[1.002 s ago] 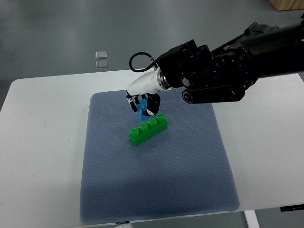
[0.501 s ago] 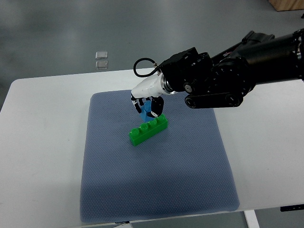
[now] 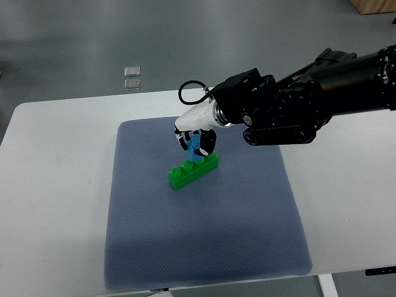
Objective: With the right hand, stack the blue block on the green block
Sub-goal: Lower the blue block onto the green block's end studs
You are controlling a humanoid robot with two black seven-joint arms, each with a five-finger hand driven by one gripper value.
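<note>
My right gripper will let go of the blue block on the green block (image 3: 202, 156), one stud short of its end.
A long green block (image 3: 193, 169) with several studs lies diagonally on the blue-grey mat (image 3: 204, 229). My right hand (image 3: 195, 139) reaches in from the right on a bulky black arm (image 3: 291, 105). Its white and black fingers are curled around a small blue block (image 3: 197, 149). The blue block hangs at the green block's upper right end, just above or touching its studs; I cannot tell which. Most of the blue block is hidden by the fingers. My left hand does not show.
The mat covers the middle of a white table (image 3: 49, 185). Two small clear squares (image 3: 131, 77) lie on the grey floor beyond the table's far edge. A wooden corner (image 3: 374, 5) shows at the top right.
The right hand has carried the blue block right and toward me, from behind the green block to over its upper right end. The arm has drawn back slightly to the right.
</note>
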